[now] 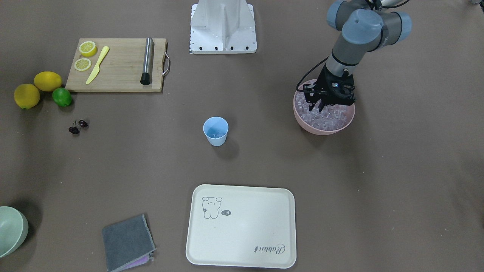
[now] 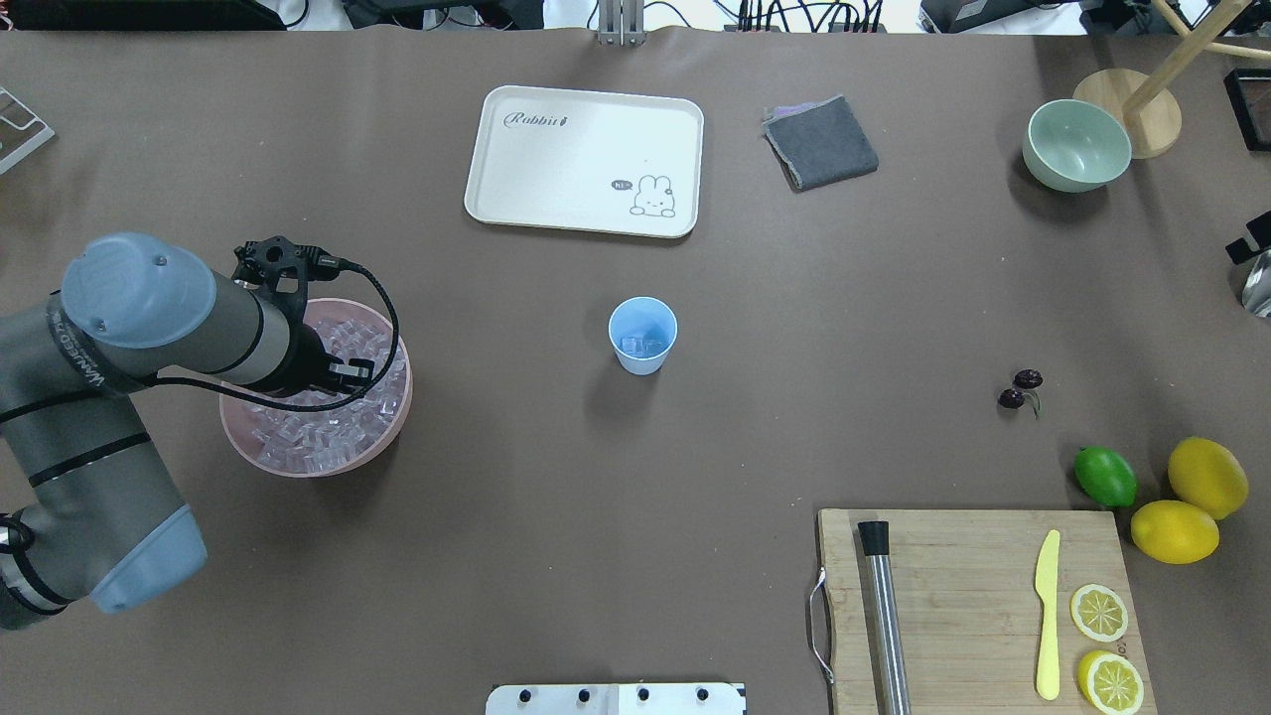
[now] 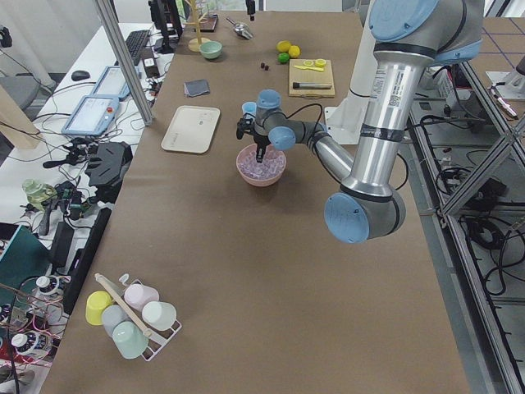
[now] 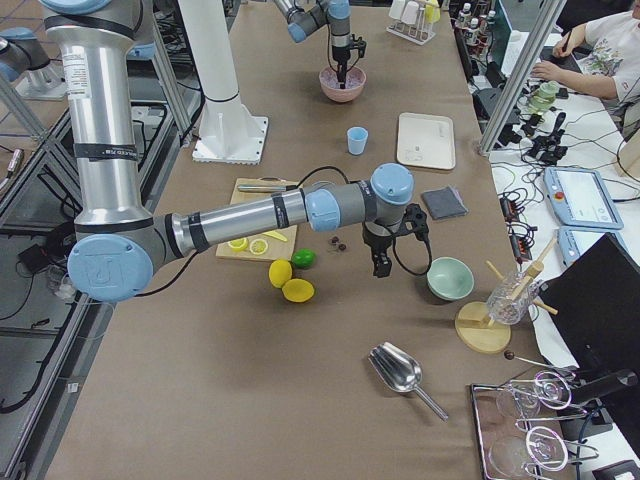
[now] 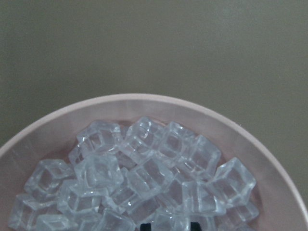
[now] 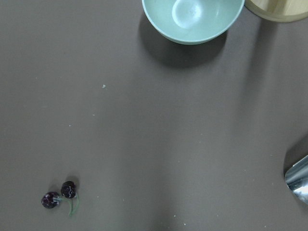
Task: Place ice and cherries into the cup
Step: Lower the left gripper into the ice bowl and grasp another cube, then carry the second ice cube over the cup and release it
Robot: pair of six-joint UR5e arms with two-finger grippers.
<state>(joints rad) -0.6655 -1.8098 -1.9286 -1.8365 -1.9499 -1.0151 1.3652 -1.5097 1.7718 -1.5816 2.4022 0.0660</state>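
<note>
The robot's left gripper needs to release the ice cube inside the light blue cup [image 1: 216,131], among the few cubes there.
The light blue cup [image 1: 215,132] stands upright mid-table and holds a few ice cubes [image 2: 640,345]. The pink bowl [image 1: 324,130] is full of clear ice cubes [image 1: 334,117]. My left gripper [image 1: 317,107] points down into this ice. In the left wrist view only its dark fingertips [image 5: 144,225] show at the bottom edge, close together with a cube between them. The two dark cherries [image 1: 78,127] lie on the table near the lime and also show in the right wrist view [image 6: 60,195]. My right gripper [image 4: 380,262] hangs above the table between the cherries and the green bowl. I cannot tell if it is open.
A cream tray [image 1: 242,226] and a grey cloth [image 1: 126,241] lie at the operators' side. The pale green bowl [image 6: 192,19] and a metal scoop [image 6: 298,178] are near my right gripper. A cutting board [image 1: 117,64] carries a knife, lemon slices and a metal rod. Two lemons and a lime [image 1: 61,96] lie beside it.
</note>
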